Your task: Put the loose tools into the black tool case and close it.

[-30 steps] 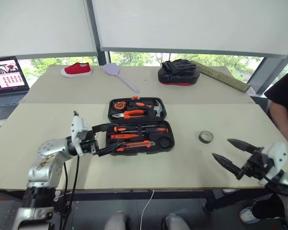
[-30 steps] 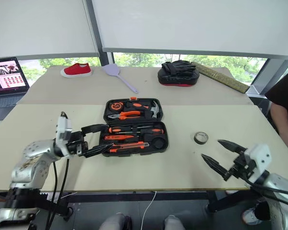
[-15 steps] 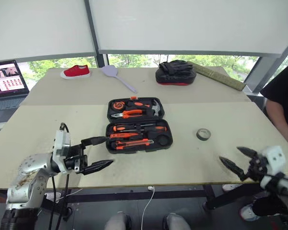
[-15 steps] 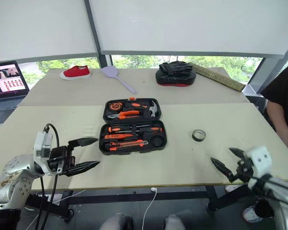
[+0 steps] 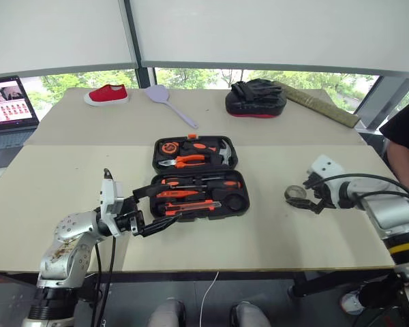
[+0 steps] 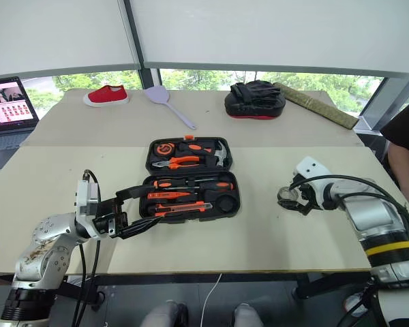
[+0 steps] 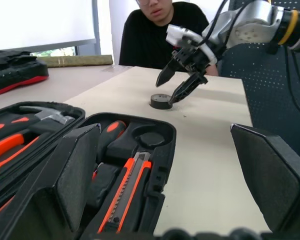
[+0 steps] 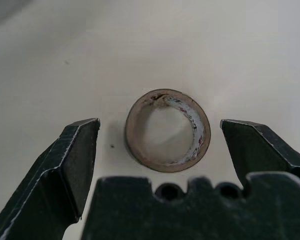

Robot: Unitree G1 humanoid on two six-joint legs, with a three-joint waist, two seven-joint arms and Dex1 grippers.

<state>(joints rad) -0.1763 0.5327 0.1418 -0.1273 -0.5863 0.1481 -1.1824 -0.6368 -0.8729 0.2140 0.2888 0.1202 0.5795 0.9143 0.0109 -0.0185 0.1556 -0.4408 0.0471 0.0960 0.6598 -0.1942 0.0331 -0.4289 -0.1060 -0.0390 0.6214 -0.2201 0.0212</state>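
With both fingers outside the tape roll, the round slot's rim would block them, so my right gripper needs to pinch the tape roll's side (image 8: 133,131), a finger inside the tape roll.
The black tool case (image 5: 243,185) lies open at the table's middle. Screwdrivers (image 5: 191,182) and the utility knife (image 5: 191,204) sit in the slots of its near half, and a round slot (image 5: 235,202) at the right end is bare. The dark grey tape roll (image 5: 294,194) lies flat on the table to the right of the case. My right gripper (image 8: 157,125) points down at the roll, open, one finger on each side and not touching it. My left gripper (image 5: 169,199) is open at the case's near left corner, holding nothing.
On the far table lie a red shoe (image 5: 107,95), a lilac spatula (image 5: 167,102), a black-and-red mitt (image 5: 255,99) and an olive roll (image 5: 324,105). A laptop (image 5: 7,109) stands at the far left. A person in black (image 5: 405,143) stands at the right edge.
My right arm swung forward from the table's near edge and tipped down, so its open fingers now straddle the tape roll. The left gripper edged slightly toward the case. The camera shifted.
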